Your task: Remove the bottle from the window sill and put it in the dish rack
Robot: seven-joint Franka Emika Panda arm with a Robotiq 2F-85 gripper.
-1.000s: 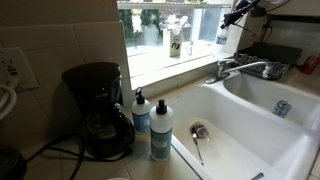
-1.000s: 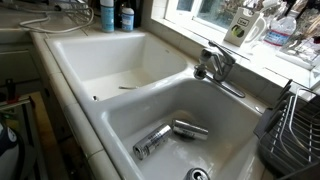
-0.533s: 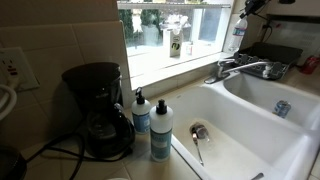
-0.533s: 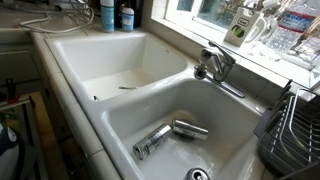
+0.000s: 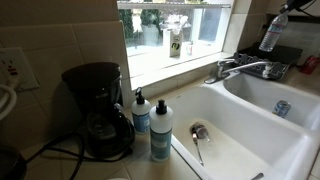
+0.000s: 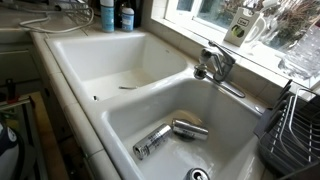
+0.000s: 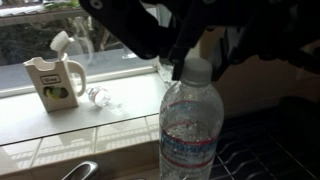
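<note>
Next, I open my gripper and let the bottle go at the window end of the dish rack (image 5: 240, 55), in the spot just behind the faucet.
My gripper (image 5: 283, 16) is shut on the neck of the bottle (image 5: 269, 36), a slim clear plastic bottle with a pale cap. It hangs upright in the air, past the end of the window sill (image 5: 165, 66) and above the dark dish rack (image 5: 272, 55). In the wrist view the dark fingers (image 7: 178, 62) clamp the cap and the bottle (image 7: 189, 128) hangs in front of the rack's wires (image 7: 262, 150). The sill (image 7: 95, 115) lies behind to the left. In an exterior view the bottle (image 6: 303, 62) is a blur above the rack (image 6: 297, 125).
A white handled container with a dark-and-yellow label (image 5: 175, 44) stands on the sill. The faucet (image 5: 245, 68) rises beside the rack. The white double sink (image 6: 120, 95) holds three cans (image 6: 165, 137) and some utensils (image 5: 198, 140). Two pump soap bottles (image 5: 160, 130) and a coffee maker (image 5: 97, 110) stand on the counter.
My gripper has carried the bottle off the window sill, sideways and slightly down, to a spot above the dish rack. Nothing else has moved.
</note>
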